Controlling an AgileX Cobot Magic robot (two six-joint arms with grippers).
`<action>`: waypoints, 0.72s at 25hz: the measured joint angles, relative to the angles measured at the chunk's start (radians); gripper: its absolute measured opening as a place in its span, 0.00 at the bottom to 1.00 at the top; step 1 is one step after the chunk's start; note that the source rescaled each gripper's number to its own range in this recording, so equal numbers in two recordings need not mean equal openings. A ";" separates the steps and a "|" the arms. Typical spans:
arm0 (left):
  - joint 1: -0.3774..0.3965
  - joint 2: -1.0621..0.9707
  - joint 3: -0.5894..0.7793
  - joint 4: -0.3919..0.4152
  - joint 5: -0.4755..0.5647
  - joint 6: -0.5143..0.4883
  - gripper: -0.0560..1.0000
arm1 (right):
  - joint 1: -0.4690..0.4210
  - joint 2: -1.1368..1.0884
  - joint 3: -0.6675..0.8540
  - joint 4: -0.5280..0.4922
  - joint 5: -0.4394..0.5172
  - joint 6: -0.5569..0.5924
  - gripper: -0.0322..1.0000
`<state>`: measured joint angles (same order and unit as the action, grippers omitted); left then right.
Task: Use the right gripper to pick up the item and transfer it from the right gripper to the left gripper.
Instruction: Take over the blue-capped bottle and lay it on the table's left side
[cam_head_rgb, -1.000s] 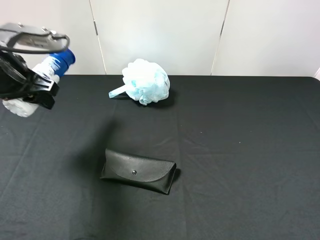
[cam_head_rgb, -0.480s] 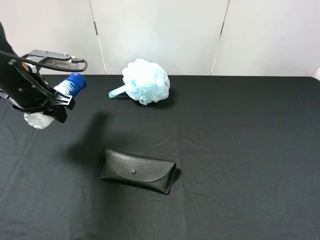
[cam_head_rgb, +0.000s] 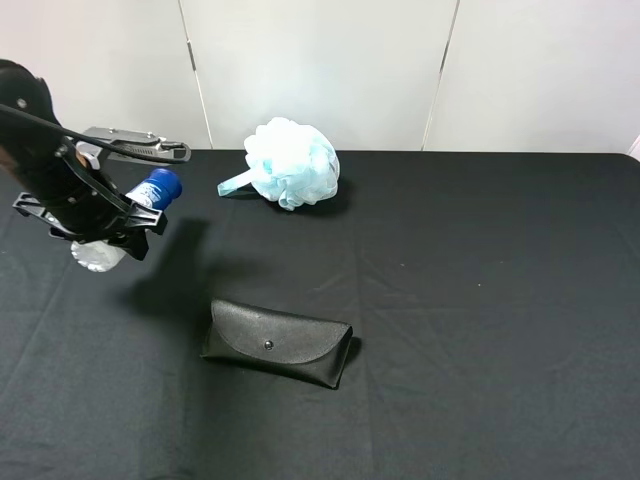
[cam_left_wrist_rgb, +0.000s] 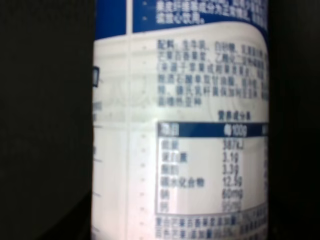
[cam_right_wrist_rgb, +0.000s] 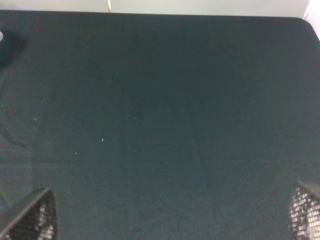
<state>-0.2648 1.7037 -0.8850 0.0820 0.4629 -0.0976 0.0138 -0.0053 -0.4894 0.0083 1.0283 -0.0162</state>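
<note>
My left gripper is going to let go of the white bottle on the black table (cam_head_rgb: 154, 244) next to its shadow, farther back than the glasses case.
The item, a white bottle (cam_head_rgb: 152, 190) with a dark blue cap, is tilted in the air over the table's far left, cap pointing up and right. My left gripper (cam_head_rgb: 108, 226) is shut on its middle. In the left wrist view the bottle's white and blue label (cam_left_wrist_rgb: 180, 130) fills the frame between dark fingers. My right gripper (cam_right_wrist_rgb: 168, 216) is open and empty. Only its mesh-patterned fingertips (cam_right_wrist_rgb: 31, 220) show at the corners of the right wrist view, above bare black cloth. It is out of the exterior high view.
A pale blue mesh bath pouf (cam_head_rgb: 291, 162) lies at the back of the black table (cam_head_rgb: 480, 300). A flat black glasses case (cam_head_rgb: 278, 343) lies left of centre near the front. A white wall stands behind the table.
My left gripper, holding the bottle, has moved to the right and lower, further into view. The pouf and the glasses case have not moved.
</note>
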 joint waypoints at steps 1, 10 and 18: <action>0.000 0.010 0.000 -0.001 -0.010 -0.005 0.10 | 0.000 0.000 0.000 0.000 0.000 0.000 1.00; 0.000 0.070 0.000 -0.002 -0.052 -0.013 0.10 | 0.000 0.000 0.000 0.000 0.000 0.000 1.00; 0.000 0.114 0.000 -0.002 -0.058 -0.015 0.10 | 0.000 0.000 0.000 0.001 0.000 0.000 1.00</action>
<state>-0.2648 1.8181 -0.8850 0.0803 0.4054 -0.1127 0.0138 -0.0053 -0.4894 0.0092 1.0283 -0.0162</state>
